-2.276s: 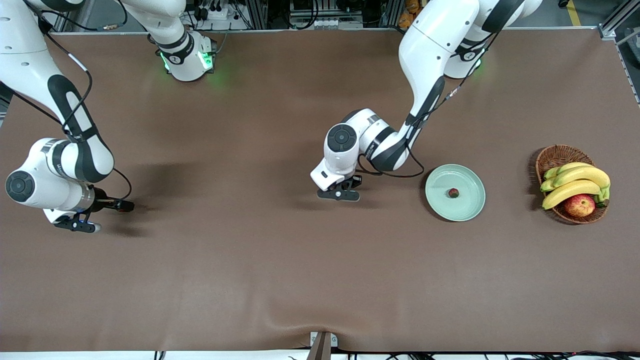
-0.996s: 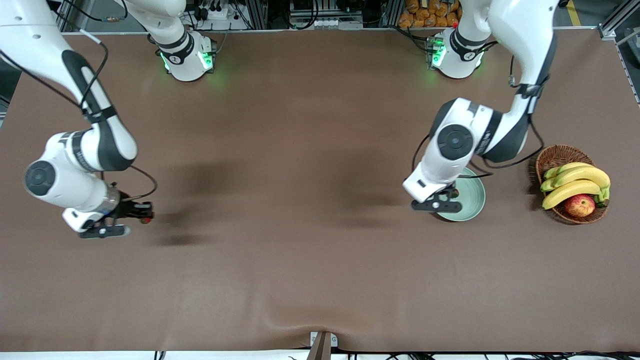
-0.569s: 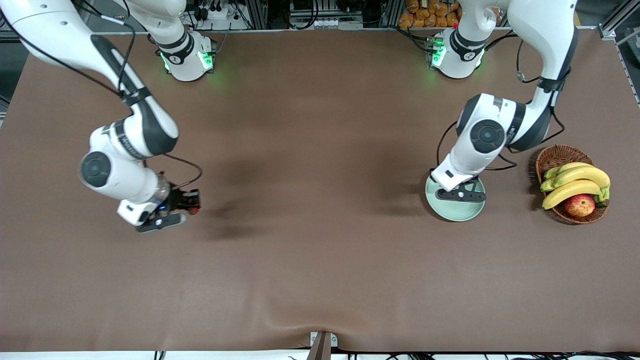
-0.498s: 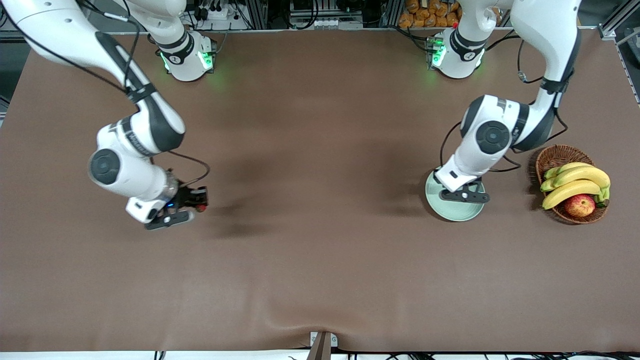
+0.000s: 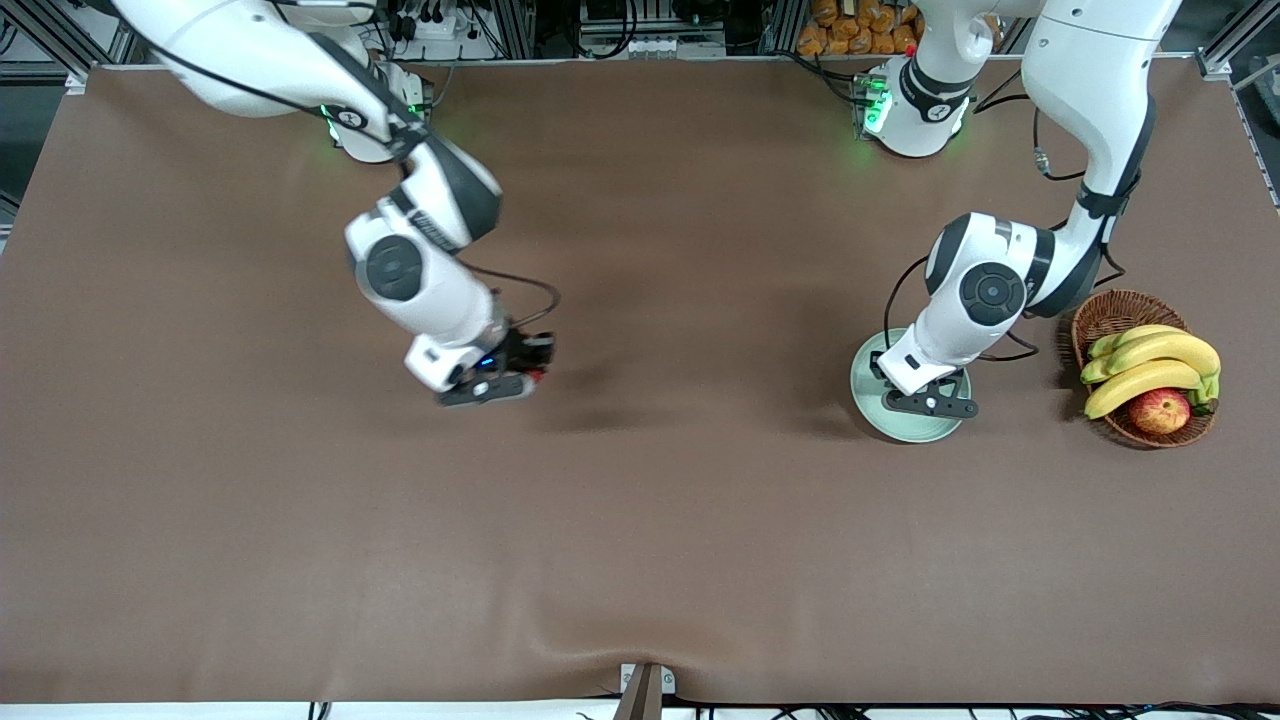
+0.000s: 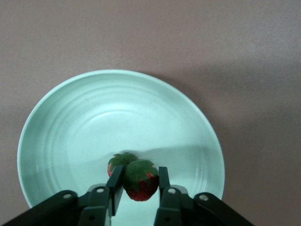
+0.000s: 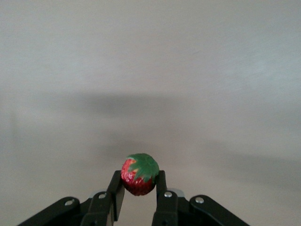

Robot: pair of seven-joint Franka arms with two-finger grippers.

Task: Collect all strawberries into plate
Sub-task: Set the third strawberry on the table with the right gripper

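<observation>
Next, my right gripper releases its strawberry onto the bare brown cloth point(image 5: 645, 378) that lies between my grippers, at a spot short of the mint-green plate.
The pale mint-green plate point(image 5: 872, 412) lies toward the left arm's end of the table. My left gripper point(image 5: 928, 396) hangs over it, shut on a strawberry point(image 6: 140, 182). In the left wrist view the gripper point(image 6: 141, 175) is low over the plate point(image 6: 70, 122), and a second strawberry point(image 6: 118, 161) lies in the plate just past the held one. My right gripper point(image 5: 527, 368) is up over the middle of the table, shut on a third strawberry point(image 7: 139, 174). In the right wrist view this gripper point(image 7: 139, 180) has only bare brown table under it.
A brown wicker basket point(image 5: 1108, 311) with bananas point(image 5: 1150, 366) and a red-yellow apple point(image 5: 1160, 411) stands beside the plate at the left arm's end. A brown cloth covers the table point(image 5: 640, 520).
My right arm has carried its strawberry from the right arm's end to over the middle of the table. My left gripper has moved from the middle of the table to over the plate, still holding its strawberry.
</observation>
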